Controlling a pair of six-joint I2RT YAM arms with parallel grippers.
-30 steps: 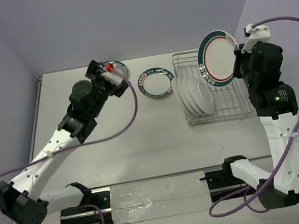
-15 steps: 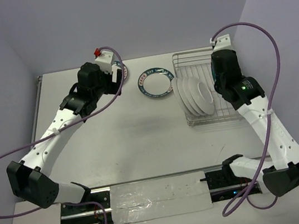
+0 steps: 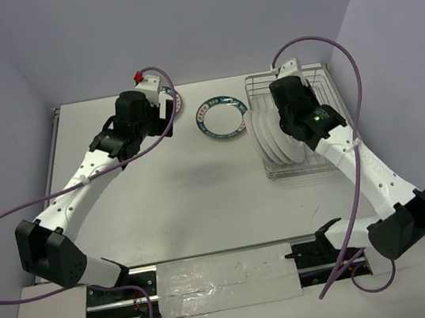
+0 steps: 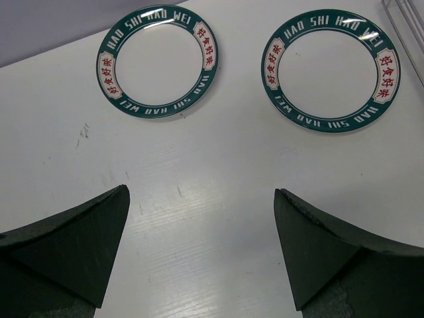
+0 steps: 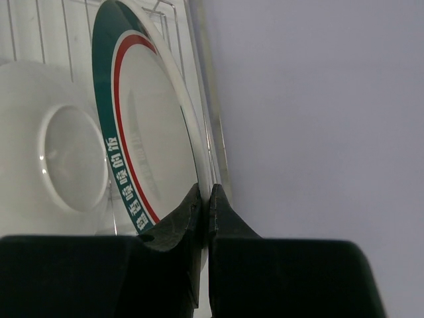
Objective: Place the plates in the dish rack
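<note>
Next, my right gripper releases the green-banded plate on edge in the dish rack (image 3: pixel 294 135), beside the white undersides of the upright plates.
My right gripper (image 5: pixel 207 192) is shut on the rim of a green-banded, red-ringed plate (image 5: pixel 149 132), held upright on edge inside the silver wire dish rack (image 3: pixel 315 162). It stands beside several upright plates (image 3: pixel 272 138) that show white undersides (image 5: pixel 59 159). In the top view the right arm hides the held plate. My left gripper (image 4: pixel 201 192) is open and empty above the table. Ahead of it two green-rimmed plates lie flat, one on the left (image 4: pixel 158 61) and one on the right (image 4: pixel 330 69). The right one shows in the top view (image 3: pixel 221 118).
The rack's right wire side (image 5: pixel 199 86) runs close behind the held plate, with the purple wall beyond. In the top view the left arm partly covers the far-left flat plate (image 3: pixel 175 103). Purple cables trail from both arms.
My right arm has carried the plate from high over the rack's right side down into the rack, next to the standing plates. My left arm has moved lower near the two flat plates.
</note>
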